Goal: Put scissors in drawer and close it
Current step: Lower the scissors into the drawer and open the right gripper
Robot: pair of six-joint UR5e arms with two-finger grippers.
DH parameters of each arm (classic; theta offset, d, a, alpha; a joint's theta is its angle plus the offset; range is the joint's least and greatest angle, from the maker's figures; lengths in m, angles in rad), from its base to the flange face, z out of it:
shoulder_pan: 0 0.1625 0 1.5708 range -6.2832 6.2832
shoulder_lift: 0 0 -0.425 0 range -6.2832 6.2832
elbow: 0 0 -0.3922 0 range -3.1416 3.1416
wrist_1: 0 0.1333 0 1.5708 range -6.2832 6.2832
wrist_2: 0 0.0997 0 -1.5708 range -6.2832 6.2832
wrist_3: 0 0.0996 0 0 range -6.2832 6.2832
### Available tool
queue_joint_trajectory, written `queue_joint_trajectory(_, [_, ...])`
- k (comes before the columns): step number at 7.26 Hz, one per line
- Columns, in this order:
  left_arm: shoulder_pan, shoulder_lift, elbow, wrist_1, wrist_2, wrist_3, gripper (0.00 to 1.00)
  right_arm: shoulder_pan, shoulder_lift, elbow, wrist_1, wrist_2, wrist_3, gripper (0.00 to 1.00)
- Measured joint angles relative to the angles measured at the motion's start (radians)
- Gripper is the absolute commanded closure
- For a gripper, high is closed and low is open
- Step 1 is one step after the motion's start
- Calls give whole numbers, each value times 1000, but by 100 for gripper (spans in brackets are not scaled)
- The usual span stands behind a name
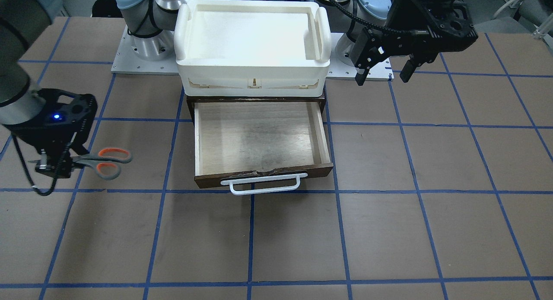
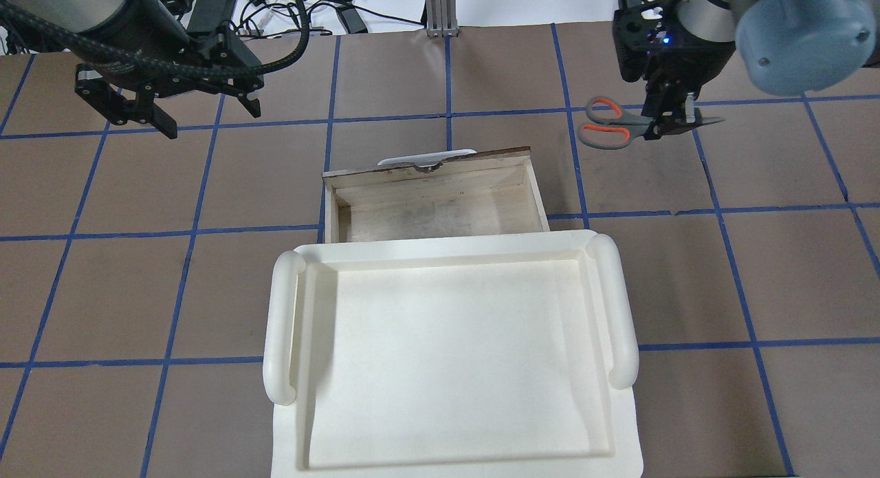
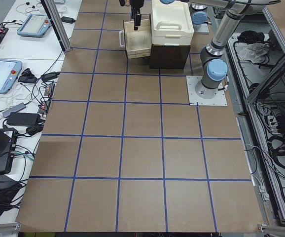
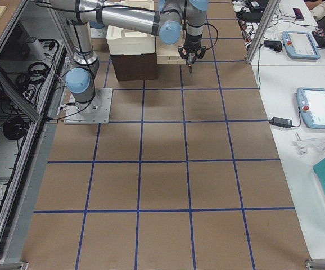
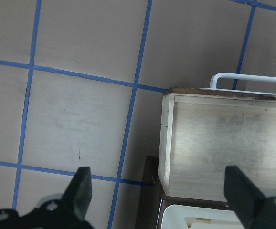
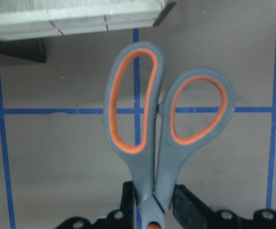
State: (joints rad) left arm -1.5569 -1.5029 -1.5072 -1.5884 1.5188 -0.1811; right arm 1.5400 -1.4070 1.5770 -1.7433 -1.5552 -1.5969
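Observation:
The scissors will go from my right gripper down onto the middle of the drawer's wooden bottom [image 1: 265, 146], just behind the white bar handle of the drawer.
The scissors [image 1: 108, 162], with grey handles and orange-red loops, are in my right gripper [image 1: 54, 166], which is shut on them near the pivot, well above the table. In the overhead view the scissors [image 2: 605, 124] sit to the right of the drawer, handles pointing toward it. The right wrist view shows the scissors [image 6: 166, 119] closed, with the fingers [image 6: 188, 205] clamped below the loops. The drawer [image 1: 259, 136] is pulled open and empty, its white bar handle [image 1: 263, 183] at the front. My left gripper [image 1: 382, 80] is open and empty, off the drawer's other side.
A white plastic tray [image 1: 252, 36] sits on the dark cabinet above the drawer. Both arm bases stand behind it. The brown table has a blue tape grid. The drawer [image 5: 228, 143] also shows in the left wrist view.

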Motion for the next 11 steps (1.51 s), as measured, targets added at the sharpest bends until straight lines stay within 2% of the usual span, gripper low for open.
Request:
queue_joint_trajectory(4, [0,2,-1,1,4,24,0,257,18,1,6,12,245,100])
queue_joint_trajectory(11, [4,3,-1,1,4,26,0,445,111,1,-52,11,378,100])
